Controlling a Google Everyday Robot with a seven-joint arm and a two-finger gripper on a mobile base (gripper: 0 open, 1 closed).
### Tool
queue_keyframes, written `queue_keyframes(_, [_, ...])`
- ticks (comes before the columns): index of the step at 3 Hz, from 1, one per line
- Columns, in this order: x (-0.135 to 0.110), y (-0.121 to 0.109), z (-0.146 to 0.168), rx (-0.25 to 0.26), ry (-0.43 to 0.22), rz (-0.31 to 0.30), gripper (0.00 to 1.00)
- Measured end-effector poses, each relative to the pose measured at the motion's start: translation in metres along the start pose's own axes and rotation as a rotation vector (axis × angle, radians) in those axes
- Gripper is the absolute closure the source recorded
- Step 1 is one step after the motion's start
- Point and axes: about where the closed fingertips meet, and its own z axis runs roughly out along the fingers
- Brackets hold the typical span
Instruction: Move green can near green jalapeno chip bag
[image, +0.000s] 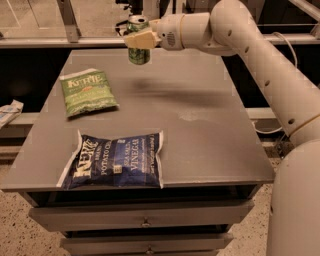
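The green can will go down from my gripper against the green jalapeno chip bag's edge (119, 95) nearest the white arm. The can is still held above the far table.
The green can (138, 52), with a silver top, is held upright in the air above the far middle of the grey table (200, 125). My gripper (137, 39) is shut on the green can around its upper half, reaching in from the right on the white arm. The green jalapeno chip bag (88, 92) lies flat on the table's far left, to the lower left of the can and apart from it.
A larger dark blue chip bag (115, 161) lies flat at the table's front left. The white arm (260, 55) spans the right side above the table. Drawers (140, 220) sit below the table's front edge. A pale object (9, 111) lies on a ledge at left.
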Motion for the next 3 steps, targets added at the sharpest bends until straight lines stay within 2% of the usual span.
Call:
queue_keyframes(1, [0.015, 0.005, 0.001, -0.009, 0.019, 0.012, 1.00])
queue_keyframes(2, [0.036, 0.026, 0.013, -0.049, 0.027, 0.040, 1.00])
queue_keyframes(3, [0.055, 0.054, 0.035, -0.115, 0.025, 0.069, 1.00])
